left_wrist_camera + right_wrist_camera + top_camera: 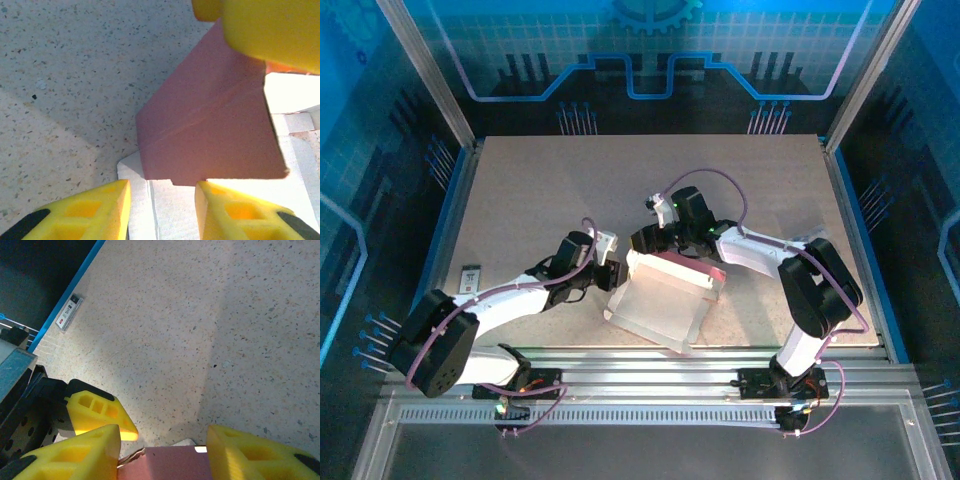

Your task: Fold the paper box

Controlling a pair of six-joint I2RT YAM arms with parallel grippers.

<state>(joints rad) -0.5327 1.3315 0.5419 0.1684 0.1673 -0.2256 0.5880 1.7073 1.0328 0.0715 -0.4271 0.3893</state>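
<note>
The pink flap's end slants over the sheet's corner, just ahead of my left gripper's open fingers, so my left gripper needs to move in and pinch its bottom corner (149, 172).
The paper box (660, 305) lies as a flapped sheet at the table's near middle, pale inner face up. A pink flap (688, 266) stands raised along its far edge. My left gripper (616, 274) is at the sheet's left edge. In the left wrist view it is open (162, 212), with the white sheet (172, 210) below the gap and the pink flap (210, 135) just ahead. My right gripper (646, 240) is at the flap's far left corner. It is open (165, 457), its yellow fingers (250, 452) straddling the top of the pink flap (167, 465).
A small label card (470, 275) lies by the table's left edge, also in the right wrist view (69, 313). The speckled tabletop (620, 180) stretches behind the box. Blue-edged metal rails (455, 200) frame the table. One of the right gripper's yellow fingers (265, 30) hangs over the flap.
</note>
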